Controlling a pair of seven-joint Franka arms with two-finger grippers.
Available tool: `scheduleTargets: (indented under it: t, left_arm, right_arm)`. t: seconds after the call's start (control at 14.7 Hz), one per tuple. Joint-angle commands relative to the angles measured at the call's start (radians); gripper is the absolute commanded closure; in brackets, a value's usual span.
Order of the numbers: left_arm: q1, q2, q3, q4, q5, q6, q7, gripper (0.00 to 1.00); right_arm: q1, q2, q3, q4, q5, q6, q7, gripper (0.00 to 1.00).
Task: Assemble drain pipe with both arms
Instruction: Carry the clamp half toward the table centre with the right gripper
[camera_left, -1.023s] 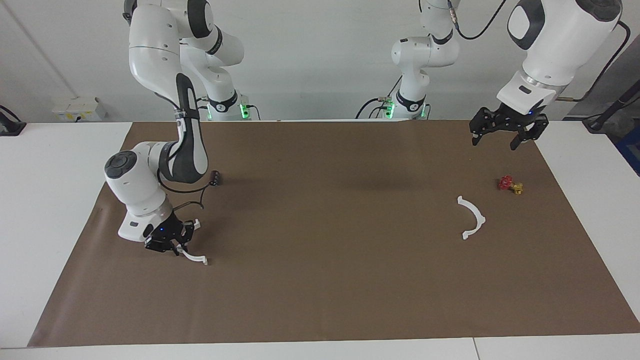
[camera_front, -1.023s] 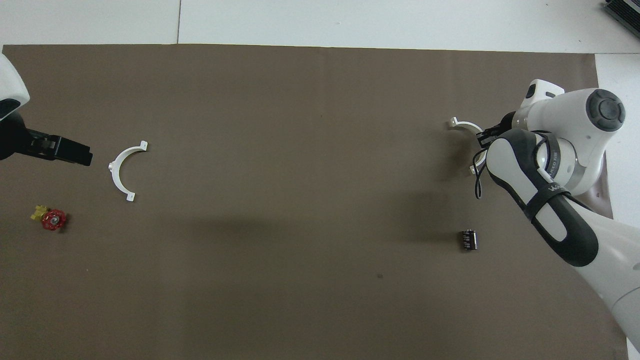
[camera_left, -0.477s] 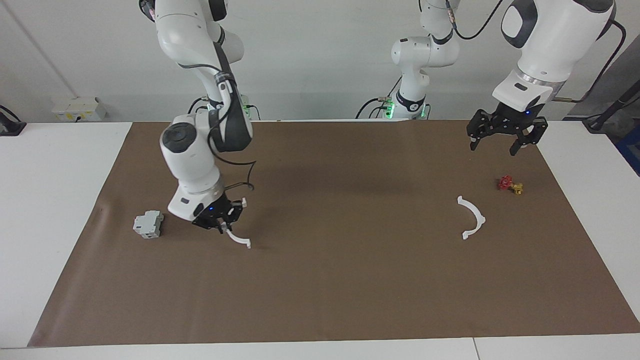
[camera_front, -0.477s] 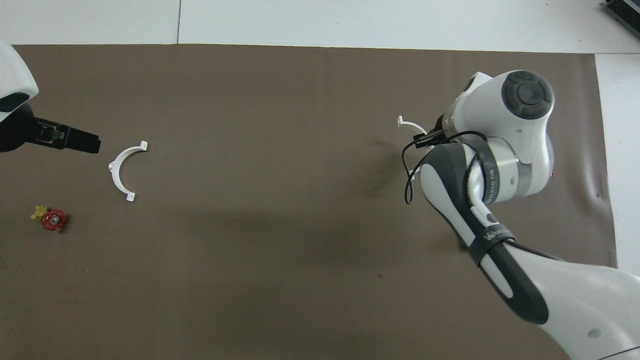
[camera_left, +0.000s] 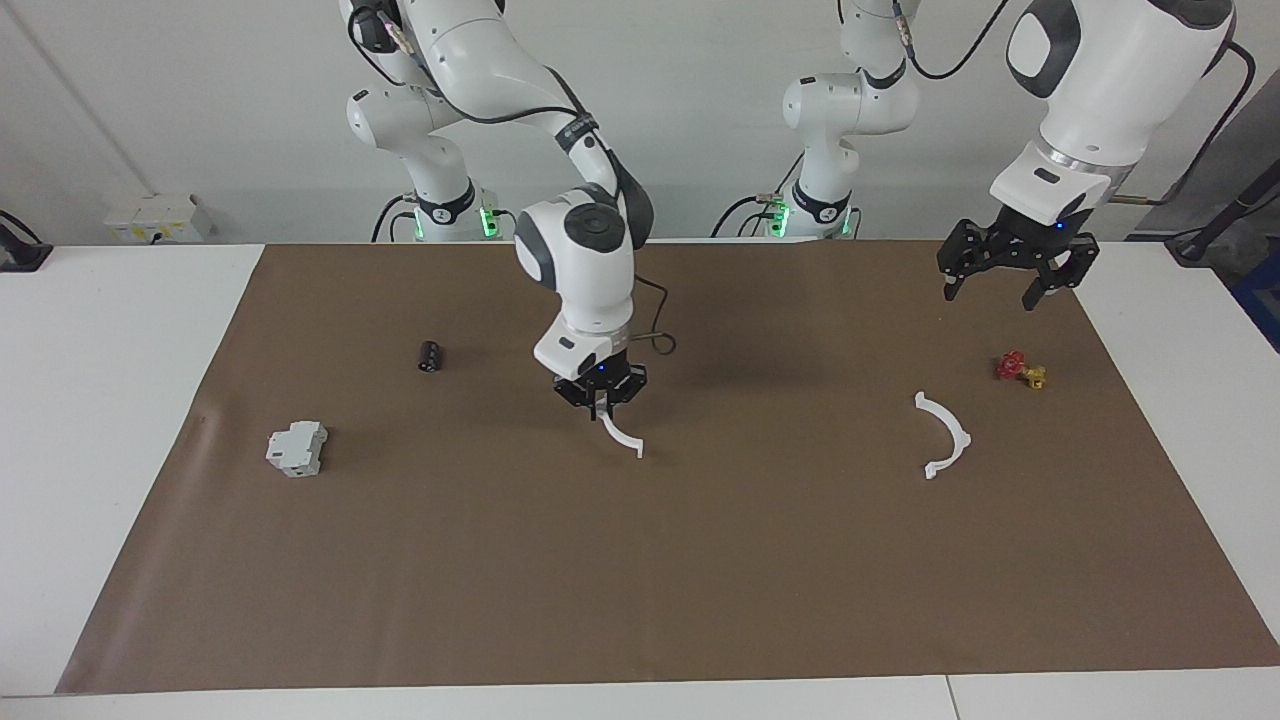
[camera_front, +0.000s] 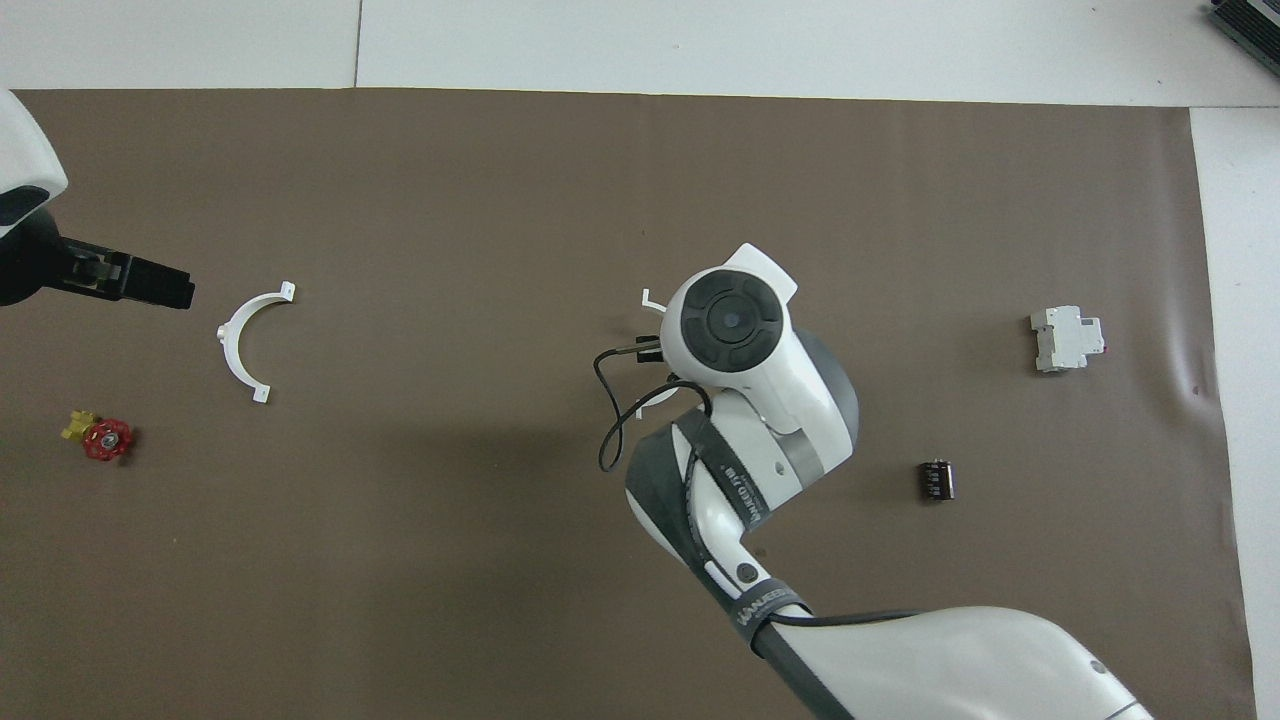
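Observation:
My right gripper is to release its half-ring on the mat halfway (camera_front: 660, 383) between the other half-ring and the grey-white boxy block.
The drain pipe is in two white half-rings. One half-ring (camera_left: 945, 436) (camera_front: 243, 340) lies flat on the brown mat (camera_left: 780, 560) toward the left arm's end. My right gripper (camera_left: 600, 400) is shut on the other half-ring (camera_left: 623, 436), which hangs from the fingertips over the middle of the mat. In the overhead view the right arm's wrist (camera_front: 730, 320) covers that gripper, and only the two ends of the held half-ring (camera_front: 650, 297) stick out. My left gripper (camera_left: 989, 296) hangs open and empty in the air over the mat's edge at the left arm's end.
A small red-and-yellow valve (camera_left: 1020, 370) (camera_front: 100, 438) lies beside the resting half-ring. At the right arm's end of the mat are a grey-white boxy block (camera_left: 297, 448) (camera_front: 1068, 338) and a small black cylinder (camera_left: 430, 355) (camera_front: 936, 480).
My right arm has swung from its end of the mat to the middle, carrying its half-ring and uncovering the grey-white block. The left gripper has barely moved.

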Motion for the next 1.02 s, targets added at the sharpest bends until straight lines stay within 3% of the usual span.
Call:
scheduleTargets:
  t: [0.0,0.27,0.75,0.82,0.89,0.95]
  left_arm:
    - [-0.005,-0.033,0.009,-0.033,-0.014,-0.004,0.012,0.00]
    - [-0.005,-0.033,0.009,-0.032,-0.014,-0.005,0.014,0.00]
    - [-0.006,-0.039,0.009,-0.035,-0.012,-0.025,0.012,0.00]
    - [-0.005,-0.041,0.009,-0.035,-0.012,-0.031,0.012,0.00]
    - [-0.005,-0.041,0.009,-0.035,-0.011,-0.031,0.012,0.00]
    - [-0.005,-0.041,0.009,-0.035,-0.011,-0.031,0.012,0.00]
  right_arm:
    - [0.032,0.024,-0.006,-0.015,-0.035,0.043,0.055,1.00]
    - [0.041,0.024,-0.003,-0.052,-0.123,0.079,0.007,1.00]
    - [0.034,0.023,-0.003,-0.083,-0.124,0.126,-0.063,1.00]
    - [0.033,0.023,-0.003,-0.084,-0.123,0.126,-0.062,0.26]
    - [0.035,0.021,-0.003,-0.083,-0.123,0.126,-0.062,0.00]
    - [0.037,0.021,-0.003,-0.075,-0.121,0.117,-0.054,0.00]
